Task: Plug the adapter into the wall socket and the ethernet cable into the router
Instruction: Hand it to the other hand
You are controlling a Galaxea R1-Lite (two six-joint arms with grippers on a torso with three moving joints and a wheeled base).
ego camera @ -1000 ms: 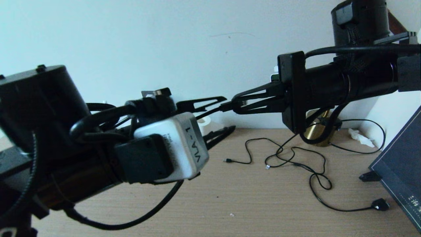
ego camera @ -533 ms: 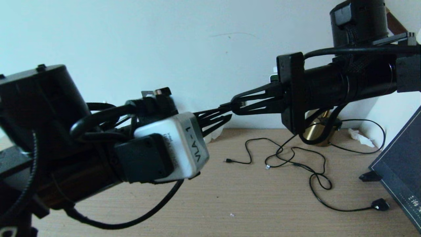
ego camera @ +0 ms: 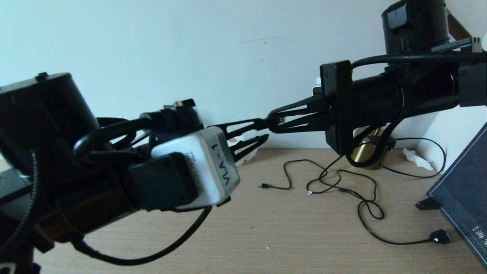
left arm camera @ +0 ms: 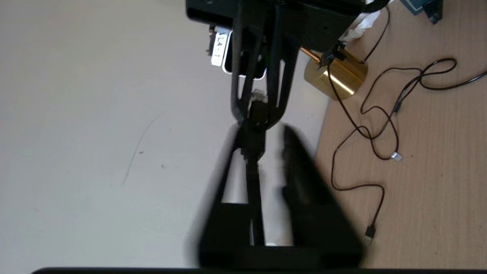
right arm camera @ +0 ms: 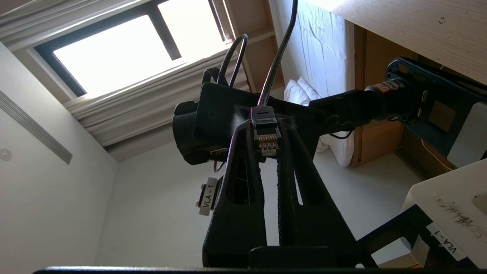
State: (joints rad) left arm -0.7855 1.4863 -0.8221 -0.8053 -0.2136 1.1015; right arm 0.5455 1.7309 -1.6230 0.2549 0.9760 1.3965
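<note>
My right gripper has the plug's clear end pointing back into it, so my left gripper will take the plug by its cable end (right arm camera: 263,111) before going to the router.
The ethernet cable's plug (right arm camera: 266,134), a black boot with a clear tip and gold contacts, is pinched at the tips of my right gripper (right arm camera: 266,127), which is shut on it. In the head view that gripper (ego camera: 271,121) is held in the air in front of the wall. My left gripper (ego camera: 264,130) meets it tip to tip. Its fingers are open around the black cable (left arm camera: 253,152) just behind the plug, one finger close against the boot, the other apart from it. The adapter, wall socket and router are out of view.
Below the arms lies a wooden desk (ego camera: 304,228) with thin black USB cables (ego camera: 342,182). A brass cylinder (ego camera: 367,154) and a crumpled tissue (ego camera: 416,158) sit by the wall. A dark board (ego camera: 464,190) leans at the right edge.
The left gripper's fingers stood wide apart a second ago, closed together half a second ago, and have now parted again. The left wrist shifted slightly. The right gripper held still with the plug.
</note>
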